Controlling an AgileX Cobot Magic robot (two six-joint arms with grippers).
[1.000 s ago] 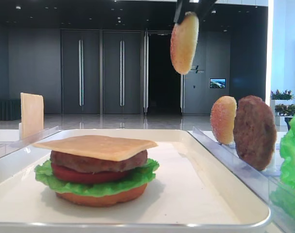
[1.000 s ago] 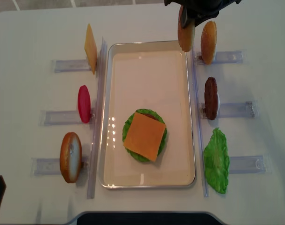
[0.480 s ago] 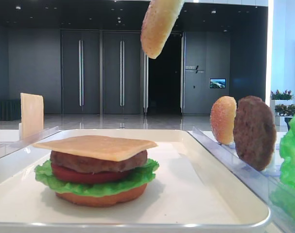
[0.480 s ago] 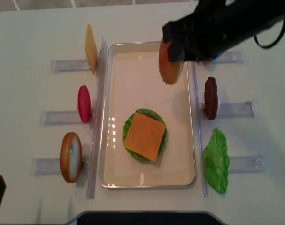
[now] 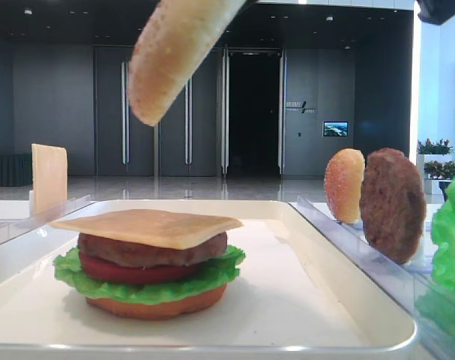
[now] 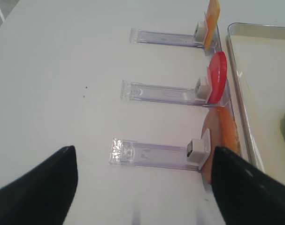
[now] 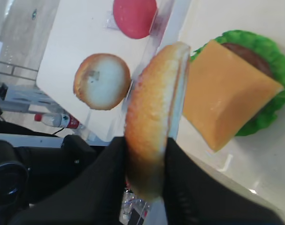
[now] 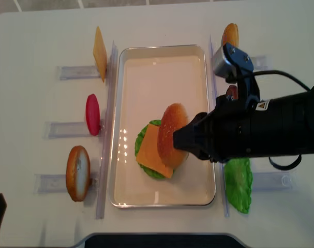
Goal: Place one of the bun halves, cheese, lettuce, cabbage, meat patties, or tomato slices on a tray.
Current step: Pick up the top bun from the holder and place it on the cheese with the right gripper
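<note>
My right gripper has the sesame bun half. Next, I set it down on the cheese topping the burger stack point(image 8: 160, 143) point(image 7: 230, 86).
My right gripper point(image 7: 147, 154) is shut on a sesame bun half point(image 7: 156, 103), pinching it edge-on between both fingers. The bun half point(image 8: 172, 135) hangs tilted in the air over the burger stack, apart from it, and shows at the top as the bun half point(image 5: 175, 52). The stack stands on the white tray point(image 8: 162, 57): cheese point(image 5: 148, 225) on top, then a meat patty point(image 5: 137, 251), a tomato slice point(image 5: 122, 271), lettuce point(image 5: 212, 274) and a bottom bun point(image 5: 156, 306). My left gripper point(image 6: 140, 187) is open and empty over the table, left of the tray.
Clear racks flank the tray. On the left stand a cheese slice point(image 8: 99, 53), a tomato slice point(image 8: 92, 114) and a bun half point(image 8: 77, 173). On the right are a bun half point(image 8: 229, 35), a patty point(image 5: 392, 202) and lettuce point(image 8: 238, 181), with my right arm point(image 8: 270, 134) above them.
My right gripper has carried the bun half from above the tray's back right corner forward and left, to over the stack. The left gripper has not moved.
</note>
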